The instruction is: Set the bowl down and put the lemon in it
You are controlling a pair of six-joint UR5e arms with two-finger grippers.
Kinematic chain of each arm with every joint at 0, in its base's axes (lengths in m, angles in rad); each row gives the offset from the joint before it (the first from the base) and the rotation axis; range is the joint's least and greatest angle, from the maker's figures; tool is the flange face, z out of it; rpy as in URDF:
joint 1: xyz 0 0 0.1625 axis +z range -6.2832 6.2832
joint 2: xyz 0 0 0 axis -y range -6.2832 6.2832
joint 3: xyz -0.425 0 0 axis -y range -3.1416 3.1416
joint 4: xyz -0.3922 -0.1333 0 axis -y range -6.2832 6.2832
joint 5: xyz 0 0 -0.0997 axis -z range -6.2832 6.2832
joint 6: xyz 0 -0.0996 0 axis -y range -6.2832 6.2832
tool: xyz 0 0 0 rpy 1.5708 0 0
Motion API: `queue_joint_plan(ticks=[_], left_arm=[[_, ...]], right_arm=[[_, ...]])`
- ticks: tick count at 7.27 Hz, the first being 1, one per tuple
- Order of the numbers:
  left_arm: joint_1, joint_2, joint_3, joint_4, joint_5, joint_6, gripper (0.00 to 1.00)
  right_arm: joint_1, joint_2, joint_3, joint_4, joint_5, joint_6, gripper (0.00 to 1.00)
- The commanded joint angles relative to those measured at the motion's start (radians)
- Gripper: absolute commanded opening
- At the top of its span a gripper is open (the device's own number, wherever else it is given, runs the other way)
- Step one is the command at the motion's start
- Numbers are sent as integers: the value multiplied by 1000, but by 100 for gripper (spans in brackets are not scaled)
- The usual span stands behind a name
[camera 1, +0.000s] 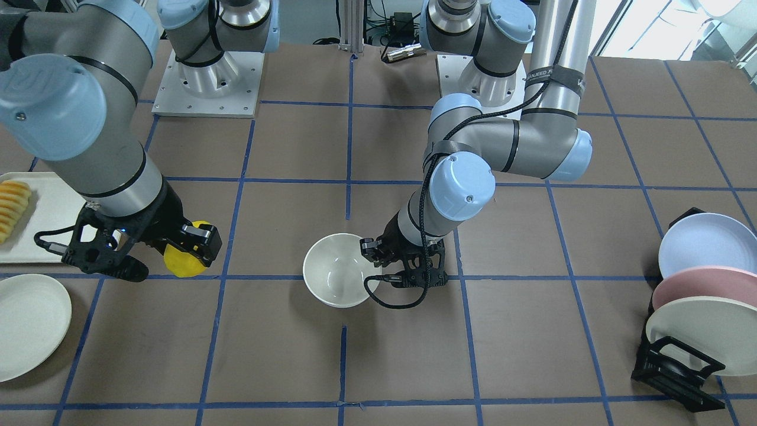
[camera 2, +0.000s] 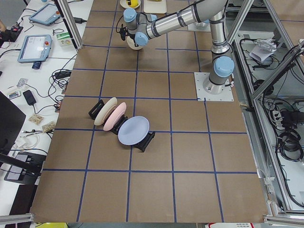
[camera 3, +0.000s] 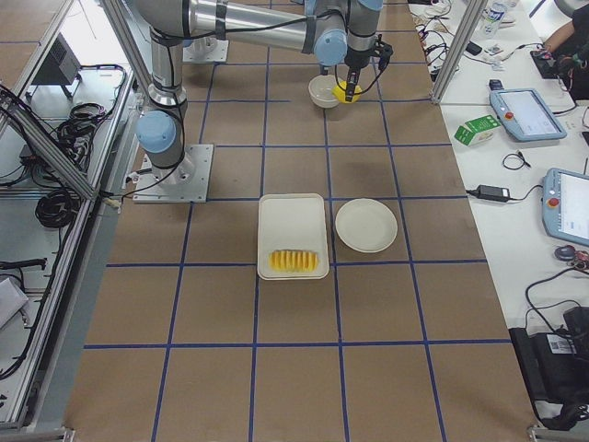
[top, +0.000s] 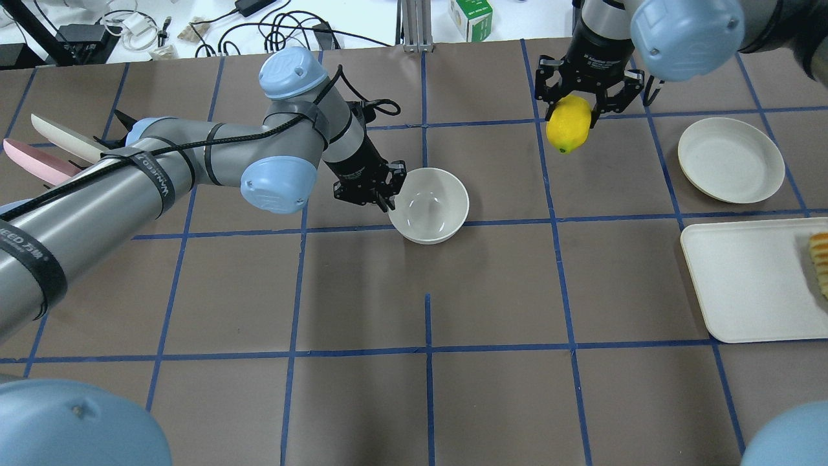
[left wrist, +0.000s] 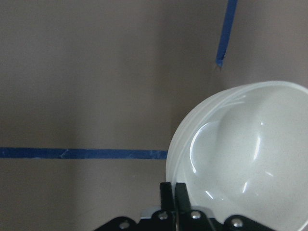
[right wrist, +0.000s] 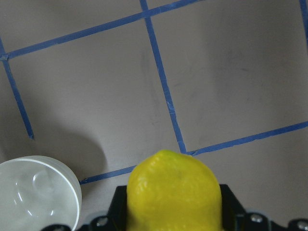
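Note:
The robot's right gripper should release the yellow lemon near the middle of the cream-white bowl's bottom (camera 1: 342, 273) (right wrist: 33, 198).
The cream-white bowl (top: 430, 204) is at the table's middle, opening up; it also shows in the front view (camera 1: 337, 272). My left gripper (top: 392, 188) is at the bowl's left rim and shut on it; in the left wrist view the fingers (left wrist: 166, 192) pinch the rim of the bowl (left wrist: 245, 159). My right gripper (top: 570, 110) is shut on the yellow lemon (top: 569, 126) and holds it above the table, to the right of and beyond the bowl. The right wrist view shows the lemon (right wrist: 173, 192) with the bowl (right wrist: 33, 197) at lower left.
A flat cream plate (top: 731, 158) and a rectangular cream tray (top: 744, 285) with a striped yellow-orange food item (top: 820, 262) lie on the right. A black rack with several plates (camera 1: 698, 296) stands at the far left end.

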Motion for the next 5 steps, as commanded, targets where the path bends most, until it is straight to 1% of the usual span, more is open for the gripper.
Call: queue_joint_plan(ticks=[1, 2, 3, 4, 5], left_arm=[[19, 41, 17, -15, 94, 18, 96], [56, 69, 27, -33, 101, 40, 100], [98, 119, 73, -152, 116, 128, 100], [131, 177, 121, -279, 194, 246, 100], [151, 234, 148, -375, 211, 264, 100]], right_arm=[[41, 14, 1, -4, 2, 7, 0], [66, 19, 1, -7, 2, 7, 0], [105, 40, 0, -8, 2, 8, 0], [145, 62, -2, -14, 3, 14, 0], [185, 92, 0, -80, 46, 51, 0]])
